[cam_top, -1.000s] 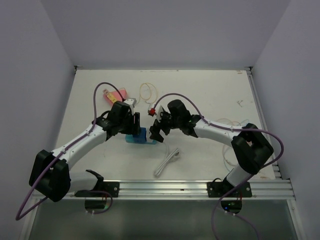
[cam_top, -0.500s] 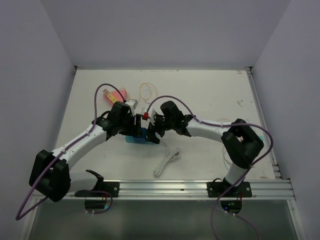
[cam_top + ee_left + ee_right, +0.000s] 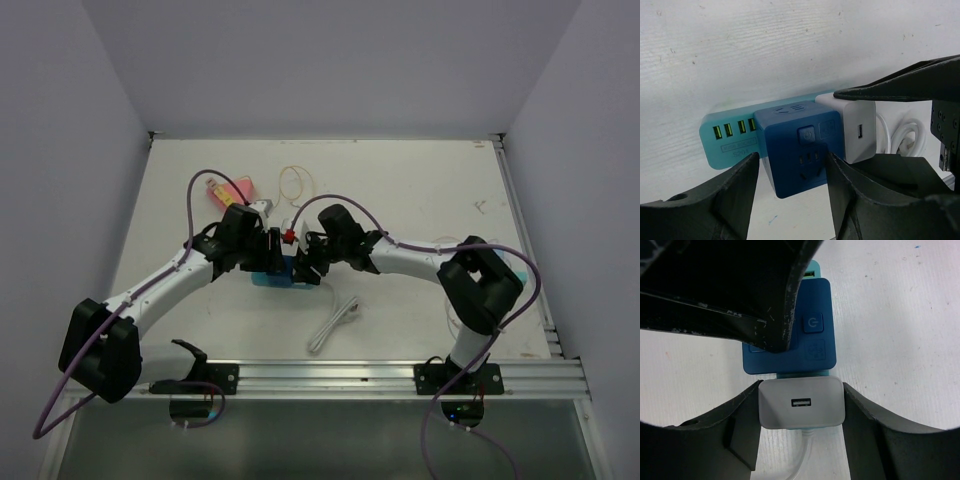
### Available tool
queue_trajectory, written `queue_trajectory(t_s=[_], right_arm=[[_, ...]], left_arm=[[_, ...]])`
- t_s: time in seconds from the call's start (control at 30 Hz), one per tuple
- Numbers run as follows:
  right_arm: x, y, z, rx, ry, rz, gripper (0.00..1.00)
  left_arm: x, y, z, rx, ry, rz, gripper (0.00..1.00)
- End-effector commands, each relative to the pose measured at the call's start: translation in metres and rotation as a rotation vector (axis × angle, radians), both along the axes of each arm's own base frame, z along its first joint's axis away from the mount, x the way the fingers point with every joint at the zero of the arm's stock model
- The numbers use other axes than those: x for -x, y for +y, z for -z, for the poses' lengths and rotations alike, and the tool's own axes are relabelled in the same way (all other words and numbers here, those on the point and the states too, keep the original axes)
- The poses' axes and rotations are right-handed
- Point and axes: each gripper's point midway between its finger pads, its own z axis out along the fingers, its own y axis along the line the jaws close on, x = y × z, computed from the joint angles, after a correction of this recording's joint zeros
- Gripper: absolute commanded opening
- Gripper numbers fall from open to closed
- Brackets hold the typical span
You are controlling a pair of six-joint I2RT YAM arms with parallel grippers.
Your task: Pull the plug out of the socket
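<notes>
My right gripper needs to release the plug on the bare far part of the table (image 3: 404,199), well away from the looped yellow cable.
The socket (image 3: 800,150) is a blue cube on a teal USB base (image 3: 730,140), lying mid-table (image 3: 272,279). The plug (image 3: 801,402) is a white USB charger seated in the teal base beside the blue cube, with a white cable (image 3: 802,455) trailing from the base toward the near edge (image 3: 335,322). My left gripper (image 3: 792,160) is shut on the blue cube, one finger against each side. My right gripper (image 3: 801,390) is shut on the plug, its fingers pressing both flanks. In the top view the two grippers (image 3: 270,262) (image 3: 308,268) meet over the socket and hide the plug.
A pink object (image 3: 232,189) and a looped yellow cable (image 3: 293,182) lie behind the socket. A small red piece (image 3: 291,234) sits between the wrists. A thin pale wire (image 3: 455,245) lies at the right, and a metal rail (image 3: 330,375) runs along the near edge.
My right gripper has moved left to the socket and closed from wide open onto the white plug. The left gripper has stayed on the blue cube.
</notes>
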Motion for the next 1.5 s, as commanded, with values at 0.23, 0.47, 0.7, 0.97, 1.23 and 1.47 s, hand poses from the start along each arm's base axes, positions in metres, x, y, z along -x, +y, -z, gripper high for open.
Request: queue_trajectory(t_s=[0.23, 0.47, 0.7, 0.97, 1.23, 1.47], right_arm=[[0.005, 0.018, -0.07, -0.162, -0.103, -0.039, 0.0], [0.007, 0.023, -0.095, -0.205, -0.145, -0.04, 0.0], [0.007, 0.024, -0.103, -0.207, -0.171, -0.032, 0.0], [-0.019, -0.023, -0.087, -0.102, -0.178, 0.182, 0.0], [-0.111, -0.128, -0.085, 0.033, -0.116, 0.74, 0.0], [-0.172, -0.218, -0.044, 0.279, 0.035, 1.161, 0.0]], left_arm=[[0.042, 0.034, 0.056, -0.161, 0.209, -0.062, 0.56], [0.044, 0.041, 0.064, -0.201, 0.232, -0.081, 0.55], [0.042, 0.04, 0.063, -0.209, 0.231, -0.085, 0.55], [0.031, 0.034, 0.045, -0.165, 0.17, -0.096, 0.57], [0.009, 0.019, 0.005, -0.064, 0.036, -0.095, 0.71], [-0.024, 0.017, -0.052, -0.025, -0.21, -0.102, 0.88]])
